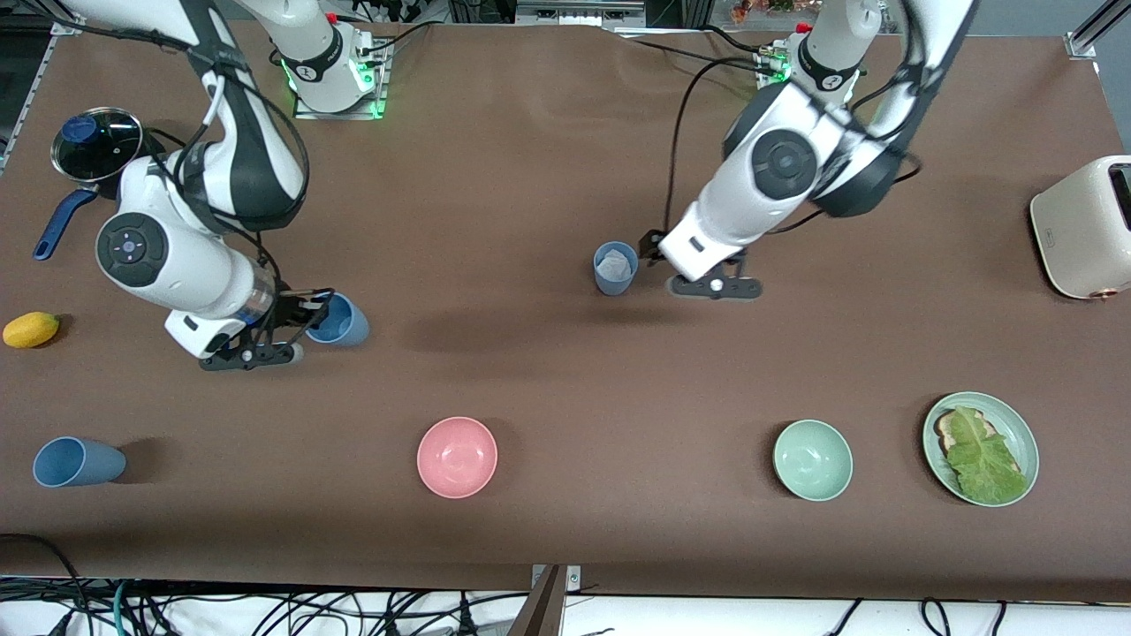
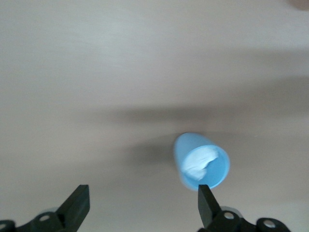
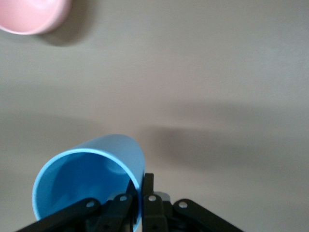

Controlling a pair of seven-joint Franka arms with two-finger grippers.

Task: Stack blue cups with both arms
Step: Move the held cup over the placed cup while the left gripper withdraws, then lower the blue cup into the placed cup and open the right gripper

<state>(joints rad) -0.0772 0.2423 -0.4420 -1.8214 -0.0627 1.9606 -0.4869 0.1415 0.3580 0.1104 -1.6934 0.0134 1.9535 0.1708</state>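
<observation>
The blue cup in my right gripper, now held tilted above the table, will be let go inside the upright blue cup [image 1: 616, 261] next to my open left gripper.
My right gripper [image 1: 309, 315] is shut on the rim of a blue cup [image 1: 341, 320] and holds it tilted above the table. In the right wrist view, one finger is inside this cup [image 3: 91, 179] and one outside, at the gripper [image 3: 140, 193]. A second blue cup [image 1: 616, 268], pale inside, stands upright mid-table. My left gripper [image 1: 652, 250] is open beside it. In the left wrist view that cup [image 2: 203, 162] sits next to one fingertip [image 2: 205, 200], not between the fingers of the gripper [image 2: 142, 203]. A third blue cup [image 1: 75, 461] stands upright near the front camera, at the right arm's end.
A pink bowl [image 1: 457, 457], a green bowl [image 1: 813, 459] and a green plate [image 1: 1020, 433] with toast and lettuce lie along the near edge. A toaster [image 1: 1082, 225] stands at the left arm's end. A dark pot [image 1: 97, 146] and a yellow fruit [image 1: 31, 329] are at the right arm's end.
</observation>
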